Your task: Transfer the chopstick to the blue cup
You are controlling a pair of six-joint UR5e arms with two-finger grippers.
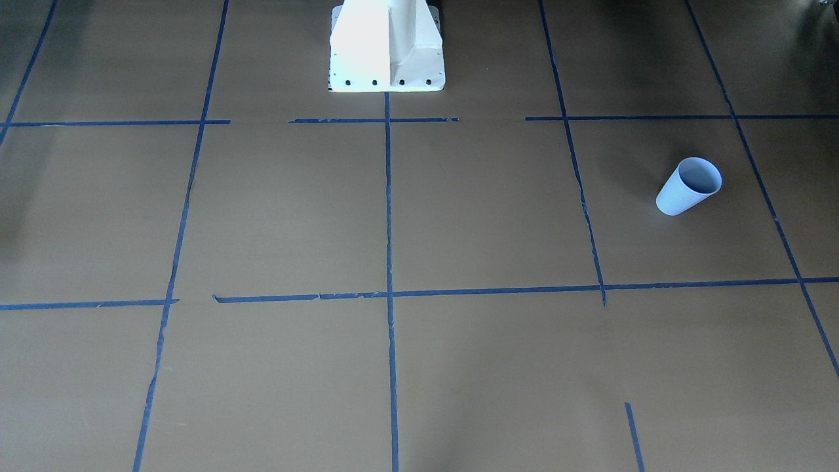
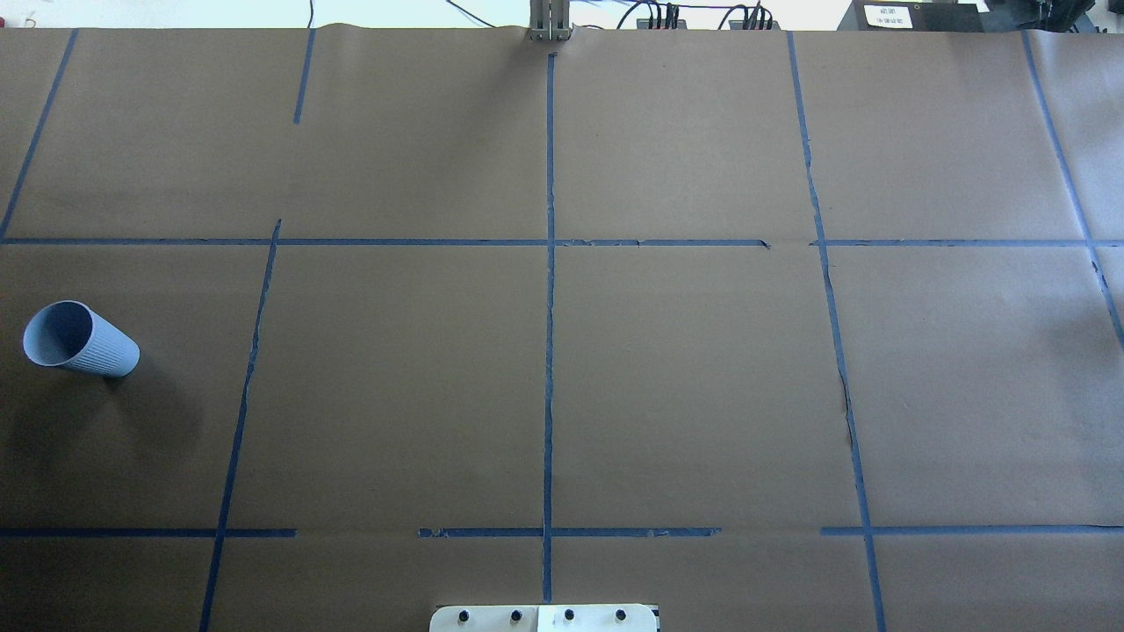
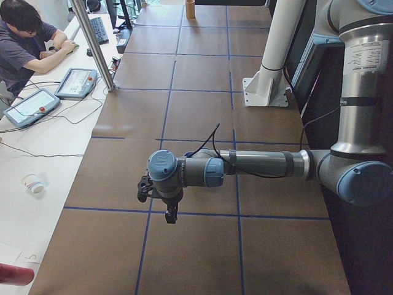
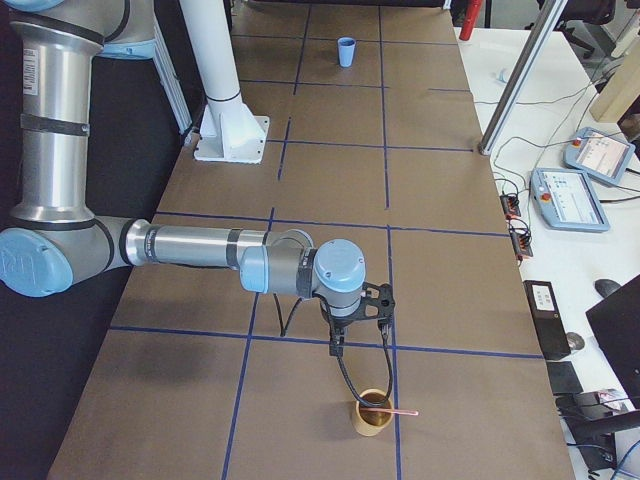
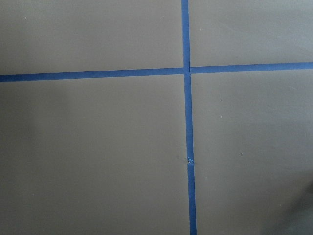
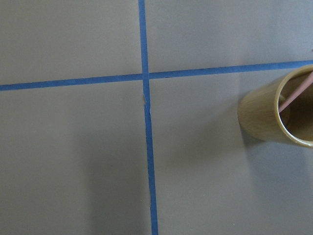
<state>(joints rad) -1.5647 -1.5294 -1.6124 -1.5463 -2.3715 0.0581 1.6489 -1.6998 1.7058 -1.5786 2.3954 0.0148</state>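
Note:
I will next close my left gripper on the blue cup's rim (image 1: pixel 714 164), one finger inside the cup's opening.
The blue cup (image 2: pixel 79 338) stands upright on the brown table at the robot's far left; it also shows in the front-facing view (image 1: pixel 688 185) and, small and far, in the exterior right view (image 4: pixel 346 50). A pinkish-red chopstick (image 4: pixel 396 410) leans in a tan wooden cup (image 4: pixel 372 413) at the robot's far right, its tip out over the rim. The right wrist view shows the chopstick (image 6: pixel 296 95) in that cup (image 6: pixel 266 112). My right gripper (image 4: pixel 358 328) hangs above the table just short of the wooden cup. My left gripper (image 3: pixel 164 200) hangs over bare table. Both are open.
Blue tape lines (image 2: pixel 549 351) divide the brown table into squares. The white robot base (image 1: pixel 387 46) stands at the table's robot-side edge. An operator (image 3: pixel 24 37) sits at a side desk with teach pendants (image 3: pixel 77 83). The wooden cup shows far off (image 3: pixel 190 7).

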